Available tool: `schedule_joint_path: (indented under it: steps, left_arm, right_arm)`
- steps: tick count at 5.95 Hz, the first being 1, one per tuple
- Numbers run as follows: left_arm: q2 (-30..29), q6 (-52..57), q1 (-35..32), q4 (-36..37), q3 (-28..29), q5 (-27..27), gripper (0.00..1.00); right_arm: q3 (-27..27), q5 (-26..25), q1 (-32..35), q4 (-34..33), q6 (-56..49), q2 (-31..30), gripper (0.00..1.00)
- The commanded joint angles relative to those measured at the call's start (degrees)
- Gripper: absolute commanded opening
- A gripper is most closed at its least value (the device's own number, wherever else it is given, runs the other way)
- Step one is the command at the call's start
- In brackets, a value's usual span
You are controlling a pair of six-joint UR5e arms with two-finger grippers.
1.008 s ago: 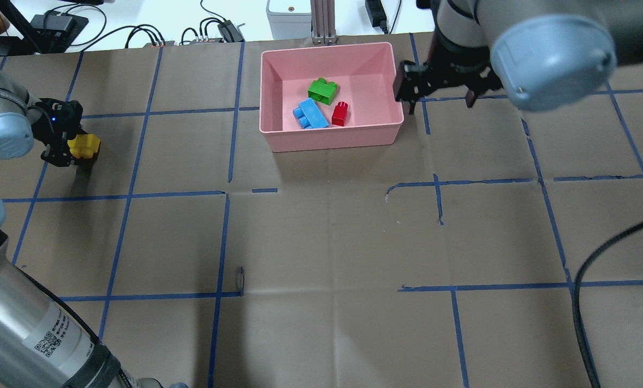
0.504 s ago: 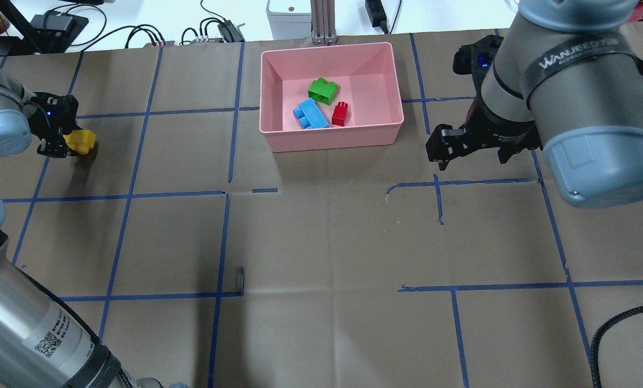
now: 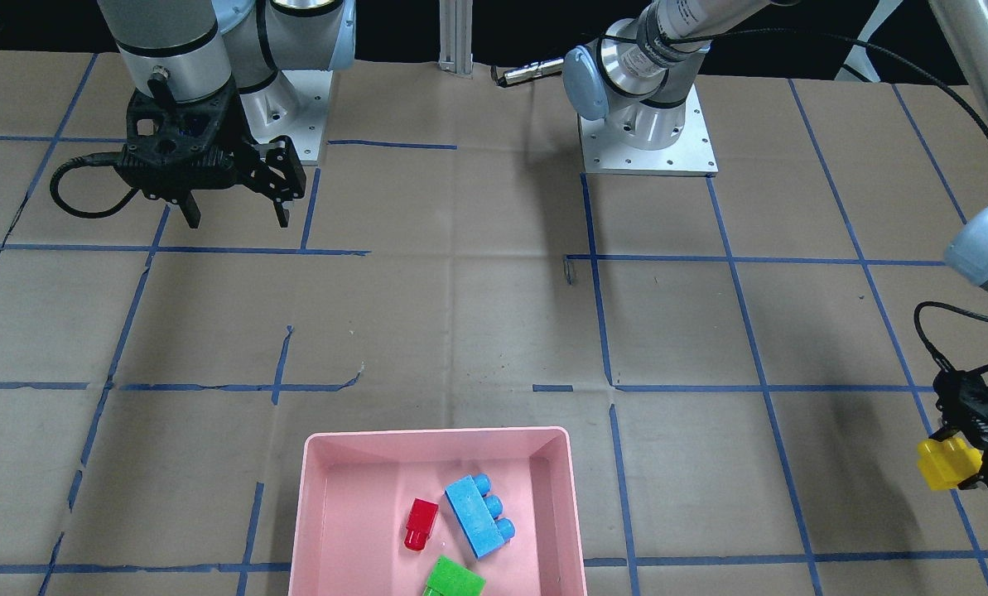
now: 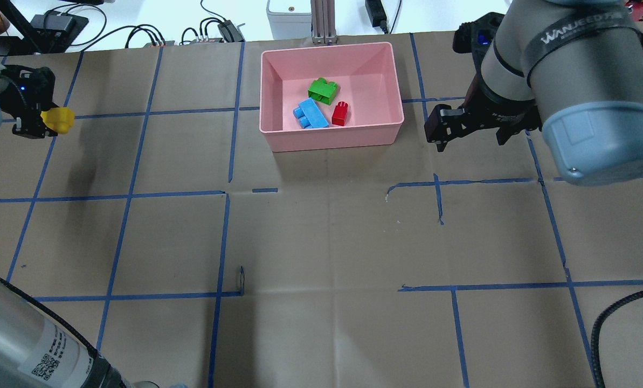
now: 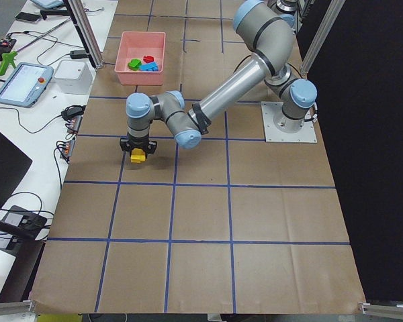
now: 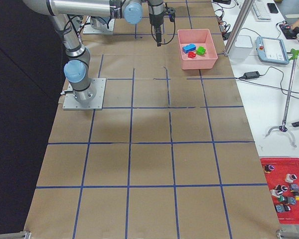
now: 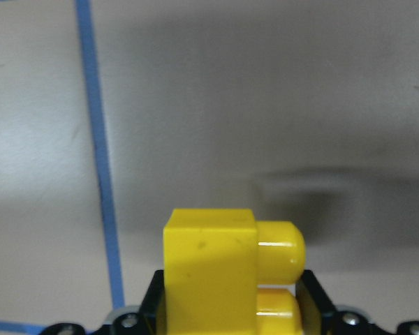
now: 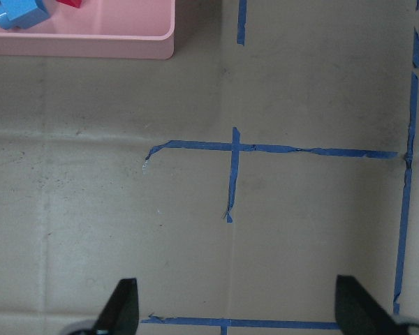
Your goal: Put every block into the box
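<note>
Next, my left gripper lets go of the yellow block on top of the light-blue block (image 3: pixel 471 518), which is inside the pink box.
My left gripper (image 4: pixel 47 122) is shut on the yellow block (image 4: pixel 59 118) and holds it above the paper at the table's far left, well away from the box; the block also shows in the left wrist view (image 7: pixel 227 272) and the front view (image 3: pixel 947 463). The pink box (image 4: pixel 332 142) stands at the back centre. The green block (image 4: pixel 323 90), the light-blue block (image 4: pixel 310 113) and the red block (image 4: pixel 340 113) lie inside it. My right gripper (image 4: pixel 471 141) is open and empty, hovering to the right of the box; its fingers (image 8: pixel 122 310) stand wide apart.
Brown paper with blue tape lines covers the table. Cables, a grey device and a metal post (image 4: pixel 321 21) lie behind the box. A black cable (image 4: pixel 601 334) hangs at the front right. The arm bases (image 3: pixel 647 124) stand at the near side.
My left gripper has lifted the yellow block almost straight up. My right gripper has withdrawn from the box's right wall to a spot right of the box.
</note>
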Motion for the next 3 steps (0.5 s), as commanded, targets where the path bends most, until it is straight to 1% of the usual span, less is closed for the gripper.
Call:
schedule_joint_path:
  steps: [1,2,3]
  left_arm:
    - [4.39,-20.11,-3.52,-10.2,4.54,-0.02,0.24]
    - [4.49,-34.93,-7.21,-12.93,6.57,-0.1,0.24]
    - [4.31,-49.0,-10.46,-16.53,8.76,-0.54,0.23]
  right_arm:
    - [-0.1,0.12,0.0,-0.05,0.15,0.28,1.0]
    - [-0.45,0.04,0.0,-0.05,0.16,2.02,1.0]
    - [-2.37,-0.05,0.0,-0.05,0.16,3.95,1.0]
